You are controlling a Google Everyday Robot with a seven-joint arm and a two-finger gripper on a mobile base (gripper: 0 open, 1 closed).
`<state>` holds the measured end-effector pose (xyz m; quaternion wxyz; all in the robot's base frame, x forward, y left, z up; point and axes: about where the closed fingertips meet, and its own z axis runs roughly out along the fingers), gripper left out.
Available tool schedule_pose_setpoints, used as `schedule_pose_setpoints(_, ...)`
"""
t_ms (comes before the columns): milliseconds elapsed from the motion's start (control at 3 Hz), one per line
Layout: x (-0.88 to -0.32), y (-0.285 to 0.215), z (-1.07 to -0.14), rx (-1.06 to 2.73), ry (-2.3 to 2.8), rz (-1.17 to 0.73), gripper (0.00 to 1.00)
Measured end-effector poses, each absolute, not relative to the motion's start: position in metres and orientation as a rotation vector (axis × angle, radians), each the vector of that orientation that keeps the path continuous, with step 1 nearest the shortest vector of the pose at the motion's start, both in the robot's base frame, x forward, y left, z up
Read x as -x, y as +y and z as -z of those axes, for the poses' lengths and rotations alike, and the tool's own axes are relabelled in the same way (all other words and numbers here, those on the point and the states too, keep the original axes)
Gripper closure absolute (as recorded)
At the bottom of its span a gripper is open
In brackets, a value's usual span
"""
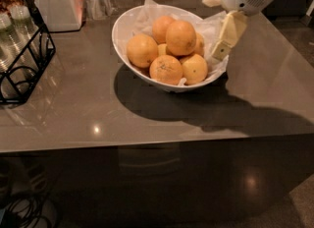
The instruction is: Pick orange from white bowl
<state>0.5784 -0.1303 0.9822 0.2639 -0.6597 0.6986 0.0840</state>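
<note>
I should next move my gripper to the largest orange (182,37), on top of the pile in the white bowl, and close it around the sides of that orange.
The white bowl (119,34) stands on the grey counter, lined with crumpled white paper. It holds several oranges. The orange (181,38), the largest and smooth, sits on top of the pile. A speckled orange with a dark dot (166,70) lies at the front. My gripper (213,29) hangs at the bowl's right rim, just right of the pile and apart from the fruit. It is open and empty. One cream finger (226,36) points down over the paper at the rim.
A white lidded jar (56,3) stands at the back left. A black wire rack (22,60) holding bottles sits at the left edge. A clear glass (100,3) stands left of the bowl, beside the jar. The counter's front edge runs below the bowl.
</note>
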Motion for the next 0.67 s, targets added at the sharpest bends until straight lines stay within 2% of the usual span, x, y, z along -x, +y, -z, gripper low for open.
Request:
schedule_pose_setpoints(333,-0.6220,-0.0954,-0.9651,1.778,1.827,-0.369,0.00)
schedule_pose_setpoints(667,-0.6221,-0.0953,-0.9650,1.777,1.827,-0.370,0.00)
